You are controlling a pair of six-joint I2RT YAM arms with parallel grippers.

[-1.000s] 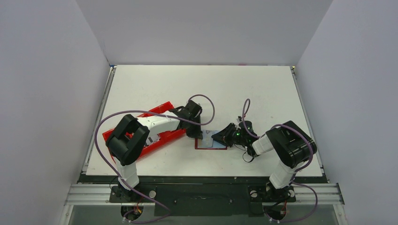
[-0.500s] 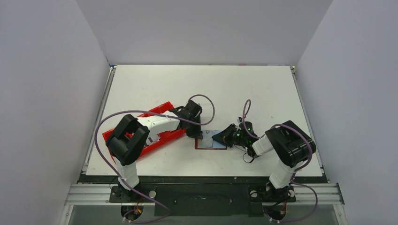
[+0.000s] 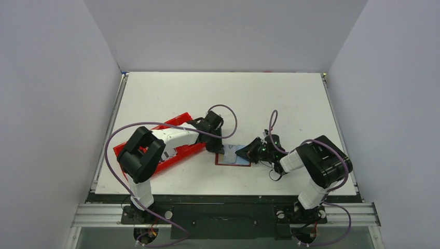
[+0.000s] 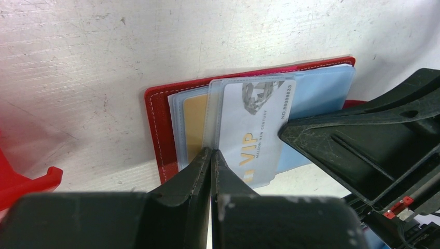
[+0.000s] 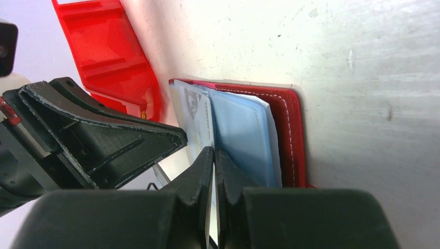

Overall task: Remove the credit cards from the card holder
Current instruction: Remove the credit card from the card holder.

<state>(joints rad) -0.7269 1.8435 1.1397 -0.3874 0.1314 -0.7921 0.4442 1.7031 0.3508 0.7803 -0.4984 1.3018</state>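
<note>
The clear sleeve covers the body of the VIP card and my right gripper pinches just the card's outer edge, so I will open it and grip farther onto the card (image 4: 269, 129) before pulling.
The dark-red card holder (image 3: 231, 162) lies open on the table between both grippers. In the left wrist view (image 4: 160, 129) it shows clear and grey-blue pockets, with a gold-tan credit card (image 4: 193, 123) tucked in one. A silver-white "VIP" card (image 4: 250, 136) sticks partway out of a clear sleeve. My left gripper (image 4: 211, 154) is shut on the near edge of that sleeve at the holder's left half (image 3: 220, 150). My right gripper (image 5: 214, 151) is shut on the VIP card's edge (image 5: 198, 115), beside the blue pocket (image 5: 239, 136), at the holder's right side (image 3: 248, 153).
A bright-red plastic tray (image 3: 175, 121) lies left of the holder under my left arm, and it also shows in the right wrist view (image 5: 104, 52). White walls enclose the table on three sides. Purple cables loop over both arms.
My right gripper has drawn back a little to the right, away from the holder's middle, with the card in it. My left gripper has stayed put.
</note>
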